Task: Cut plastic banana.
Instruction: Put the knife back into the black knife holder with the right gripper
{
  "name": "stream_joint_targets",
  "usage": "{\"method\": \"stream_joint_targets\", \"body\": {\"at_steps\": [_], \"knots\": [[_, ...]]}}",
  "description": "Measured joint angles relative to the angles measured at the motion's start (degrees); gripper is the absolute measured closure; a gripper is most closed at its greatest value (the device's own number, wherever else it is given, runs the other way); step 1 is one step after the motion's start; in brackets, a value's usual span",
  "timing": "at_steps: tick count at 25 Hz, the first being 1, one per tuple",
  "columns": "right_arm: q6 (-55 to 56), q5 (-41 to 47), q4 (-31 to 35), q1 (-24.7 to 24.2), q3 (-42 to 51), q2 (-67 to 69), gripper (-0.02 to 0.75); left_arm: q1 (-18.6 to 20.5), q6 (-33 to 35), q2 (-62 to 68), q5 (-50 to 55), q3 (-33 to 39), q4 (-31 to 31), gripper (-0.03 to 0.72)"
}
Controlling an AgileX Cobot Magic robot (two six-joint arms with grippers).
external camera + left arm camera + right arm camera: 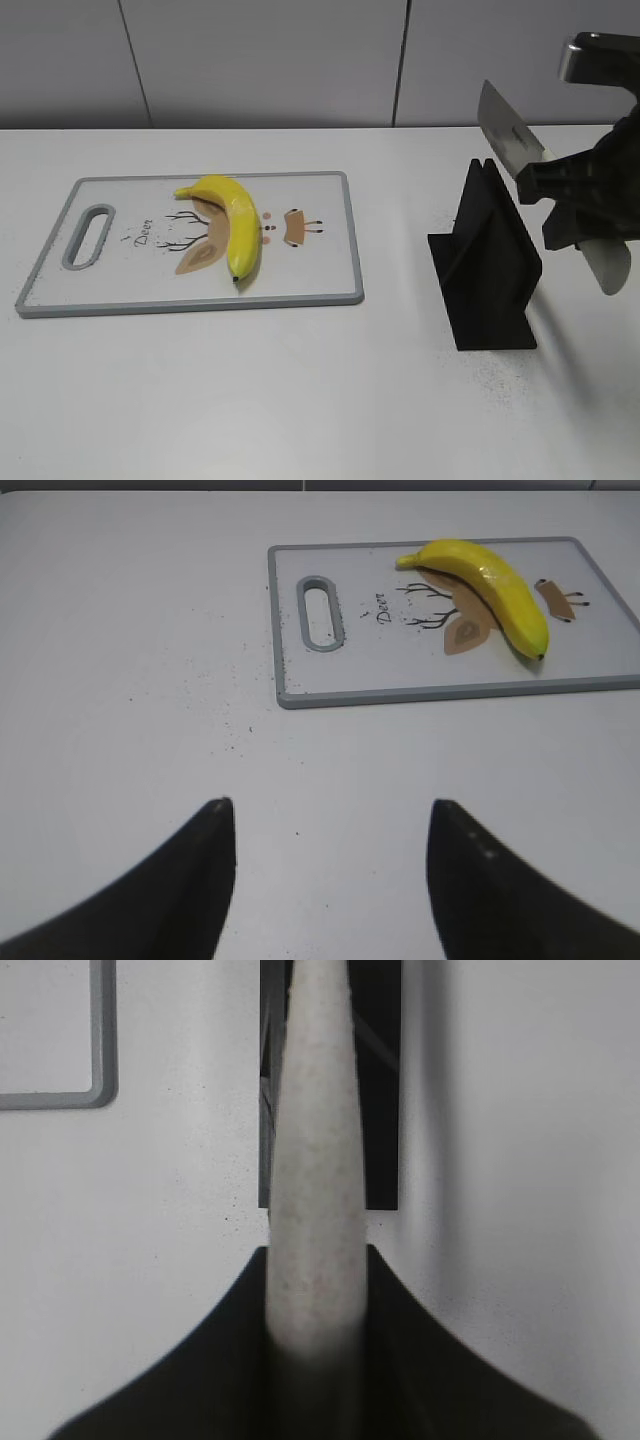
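Note:
Next, I set the knife, now held in the air above the stand, down with my right gripper in the sloping top of the black knife stand (514, 215).
A yellow plastic banana (232, 222) lies whole on a white cutting board (310, 260) with a grey rim and a deer drawing, at the left of the table. It also shows in the left wrist view (495, 585), on the board (350, 670). My right gripper (560, 195) is shut on a knife (505, 135), held in the air above a black knife stand (490, 270), blade tilted up and to the left. The right wrist view shows the pale knife handle (312, 1160) clamped between the jaws (315, 1250). My left gripper (330, 805) is open and empty over bare table, short of the board.
The black stand (380, 1080) stands on the white table to the right of the board. Fine dark specks are scattered on the table near the board's handle slot (320, 610). A grey wall runs behind the table.

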Motion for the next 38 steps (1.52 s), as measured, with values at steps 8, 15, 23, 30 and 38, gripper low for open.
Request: {"method": "stream_joint_targets", "body": {"at_steps": [8, 15, 23, 30, 38], "knots": [[0.3, -1.2, 0.3, 0.0, 0.1, 0.9, 0.577, 0.0, 0.0, 0.0, 0.0, 0.0, 0.0, 0.099], [0.3, -1.6, 0.3, 0.0, 0.1, 1.5, 0.577, 0.0, 0.0, 0.0, 0.0, 0.0, 0.0, 0.099], [0.2, -1.6, 0.8, 0.0, 0.1, 4.6, 0.577, 0.0, 0.0, 0.0, 0.0, 0.0, 0.0, 0.099], [-0.8, -0.4, 3.1, 0.0, 0.1, 6.6, 0.577, 0.0, 0.0, 0.0, 0.0, 0.0, 0.0, 0.099], [-0.8, -0.3, 3.3, 0.0, 0.1, 6.6, 0.492, 0.0, 0.0, 0.0, 0.0, 0.0, 0.0, 0.099]]}}
